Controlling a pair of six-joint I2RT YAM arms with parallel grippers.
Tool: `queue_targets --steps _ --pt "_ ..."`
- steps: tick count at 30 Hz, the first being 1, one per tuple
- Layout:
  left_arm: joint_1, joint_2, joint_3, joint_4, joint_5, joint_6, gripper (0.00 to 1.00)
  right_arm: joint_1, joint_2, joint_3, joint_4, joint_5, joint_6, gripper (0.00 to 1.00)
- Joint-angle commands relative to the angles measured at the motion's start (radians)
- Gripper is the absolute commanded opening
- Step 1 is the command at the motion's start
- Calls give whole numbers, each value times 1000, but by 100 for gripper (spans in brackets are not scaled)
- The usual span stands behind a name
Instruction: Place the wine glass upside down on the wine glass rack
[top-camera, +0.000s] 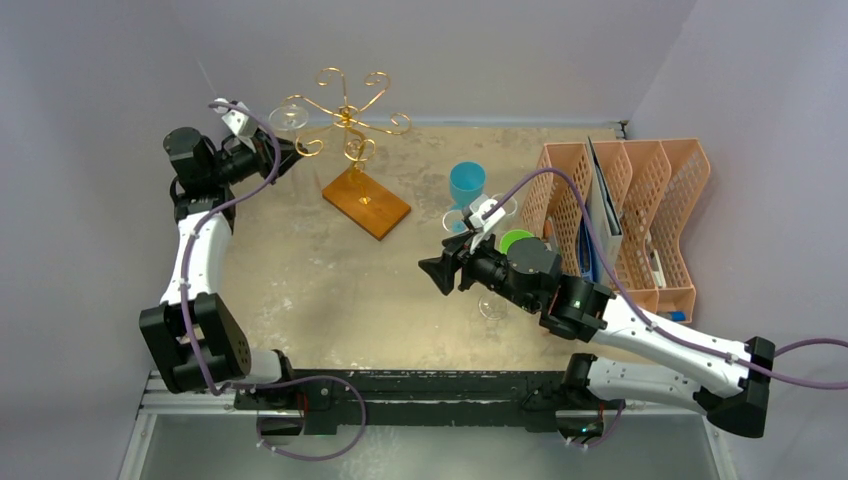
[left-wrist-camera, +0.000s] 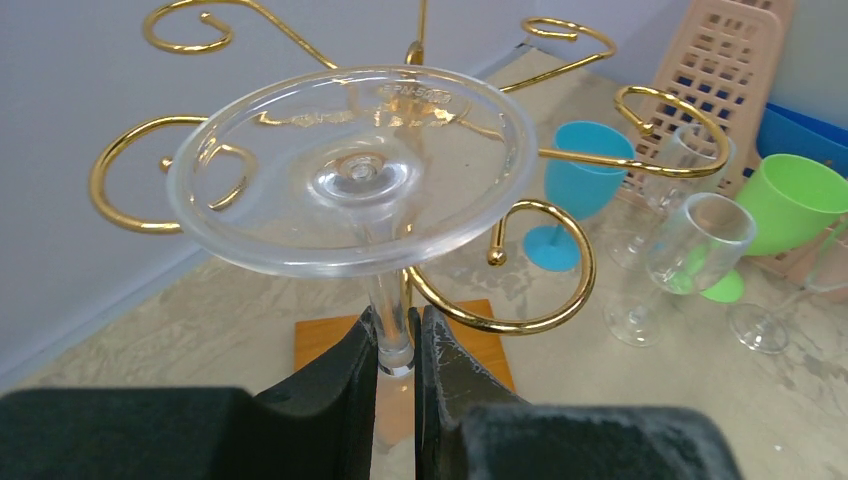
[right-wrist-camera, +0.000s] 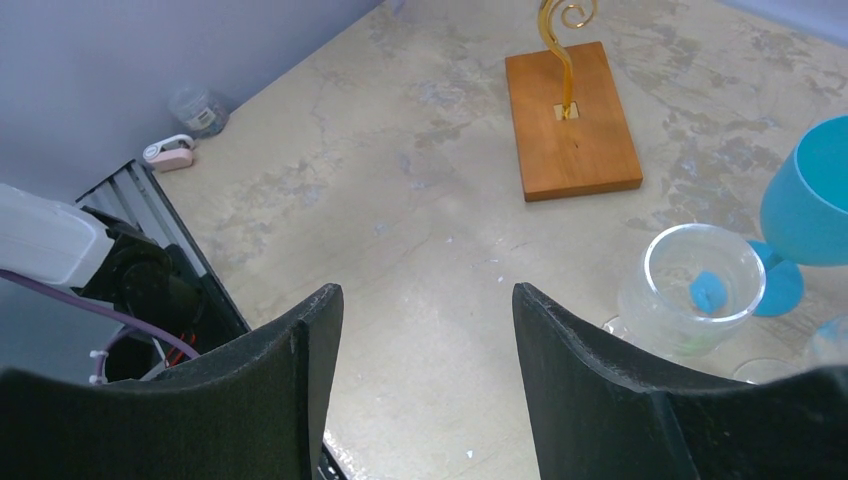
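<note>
The left gripper should release the clear wine glass in the rack's gold spiral (top-camera: 291, 110) (left-wrist-camera: 190, 184) toward the back wall, next to the wine glass's foot.
My left gripper (left-wrist-camera: 397, 330) is shut on the stem of a clear wine glass (left-wrist-camera: 350, 165), held upside down with its round foot uppermost. The foot sits level with the gold spiral arms of the wine glass rack (left-wrist-camera: 545, 300), just left of them. In the top view the glass (top-camera: 289, 117) and left gripper (top-camera: 275, 150) are at the rack's left arm (top-camera: 345, 115), above the table. The rack's wooden base (top-camera: 366, 201) lies on the table; it also shows in the right wrist view (right-wrist-camera: 570, 120). My right gripper (right-wrist-camera: 428, 330) is open and empty, high over mid-table (top-camera: 440, 272).
A blue goblet (top-camera: 466, 183), a green goblet (top-camera: 516, 241) and clear glasses (left-wrist-camera: 690, 245) stand right of the rack. An orange mesh organizer (top-camera: 640, 215) with papers stands at far right. A clear glass (right-wrist-camera: 695, 290) is by my right gripper. Walls close off the left and back.
</note>
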Motion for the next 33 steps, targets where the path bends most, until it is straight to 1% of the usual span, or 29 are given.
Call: queue_targets --steps 1,8,15,22,25,27,30,33 --pt "6 29 90 88 151 -23 0 0 -17 45 10 15 10 65" --pt "6 99 158 59 170 2 0 1 3 64 9 13 8 65" --pt "6 155 224 -102 151 145 0 1 32 87 6 22 1 65" --pt "6 218 290 -112 190 135 0 1 72 115 4 17 11 65" --pt "5 238 292 -64 222 91 0 0 78 133 -13 19 14 65" --pt "4 250 281 5 222 47 0 1 74 132 -10 27 16 65" --pt "1 276 277 96 224 -52 0 1 71 136 -10 36 16 65" --pt "-12 292 274 136 219 -83 0 0 70 138 -11 42 17 65"
